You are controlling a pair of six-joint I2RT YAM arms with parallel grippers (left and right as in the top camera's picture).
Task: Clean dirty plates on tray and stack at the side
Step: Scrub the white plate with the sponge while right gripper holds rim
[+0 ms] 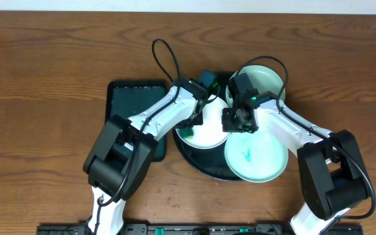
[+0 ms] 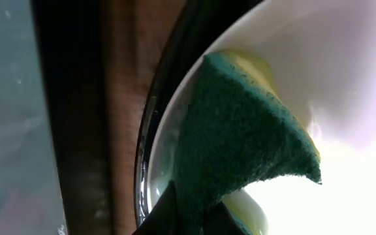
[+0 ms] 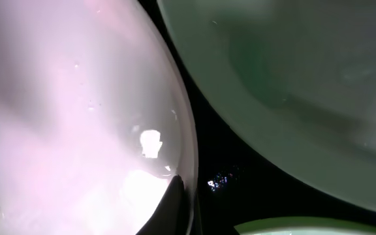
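Observation:
My left gripper is going to release the green and yellow sponge, setting it free in the front half of the dark green rectangular tray (image 1: 131, 135).
The round black tray (image 1: 204, 163) holds three plates. A white plate (image 1: 211, 130) lies at its left, a pale-mint plate (image 1: 263, 78) at the back right, and a plate with a teal smear (image 1: 256, 156) at the front right. My left gripper (image 1: 193, 123) is shut on a green and yellow sponge (image 2: 240, 143) that presses on the white plate (image 2: 344, 78) near its left rim. My right gripper (image 1: 237, 121) pinches that plate's right rim (image 3: 181, 196). The right wrist view also shows the mint plate (image 3: 292, 78) and the smeared plate's edge (image 3: 305, 227).
A dark green rectangular tray (image 1: 132, 104) lies on the wooden table just left of the black tray; it also shows in the left wrist view (image 2: 5, 98). Black cables loop over the back of the black tray.

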